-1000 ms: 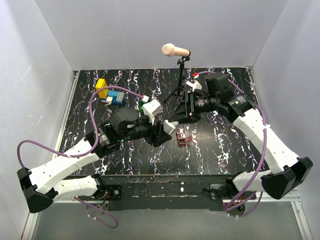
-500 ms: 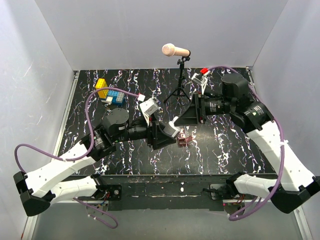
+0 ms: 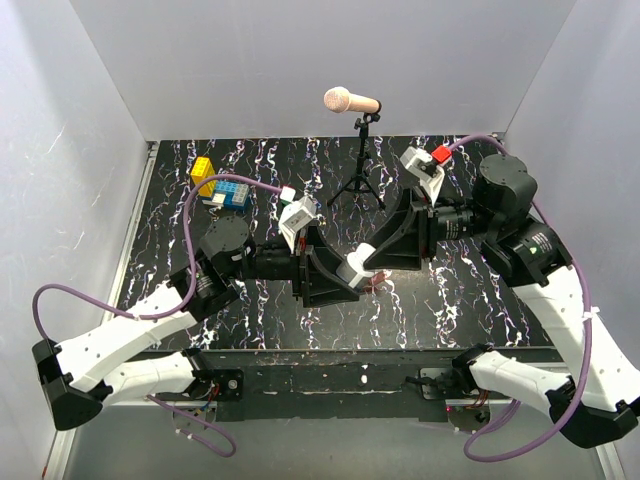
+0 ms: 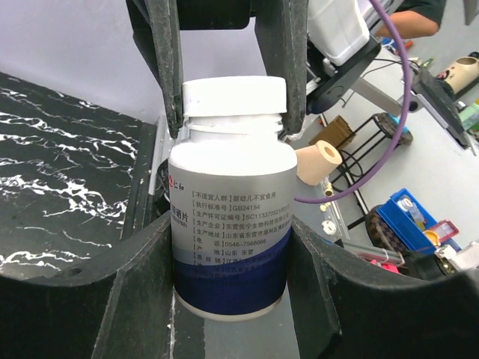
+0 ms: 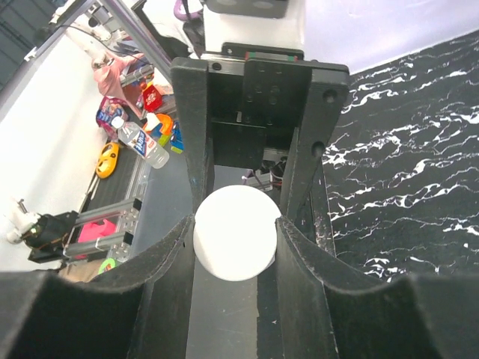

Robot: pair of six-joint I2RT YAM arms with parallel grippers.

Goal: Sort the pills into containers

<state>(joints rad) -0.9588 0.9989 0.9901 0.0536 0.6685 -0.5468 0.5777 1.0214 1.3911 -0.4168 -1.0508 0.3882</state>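
My right gripper needs to let go of the white cap on the black marbled table (image 3: 416, 278) beside the reddish-brown container. The cap is now held up between the arms.
A white pill bottle (image 4: 228, 217) with a blue band and printed label is held up between the two arms, lying level (image 3: 357, 266). My left gripper (image 4: 230, 232) is shut on its lower body. My right gripper (image 5: 236, 228) is shut on its white cap (image 5: 236, 233), which faces the right wrist camera end-on. The right fingers (image 4: 171, 75) pinch the cap (image 4: 234, 96) from both sides in the left wrist view. A reddish-brown container (image 3: 376, 283) peeks out on the table just under the bottle, mostly hidden. No pills show.
A microphone (image 3: 350, 100) on a black tripod (image 3: 358, 185) stands at the back centre. Green, blue and yellow toy blocks (image 3: 222, 187) lie at the back left. White walls close in three sides of the black marbled table (image 3: 450, 290).
Both wrists have risen off the table and turned to face each other. The bottle has come up with the left gripper, and the right gripper has closed onto its cap.
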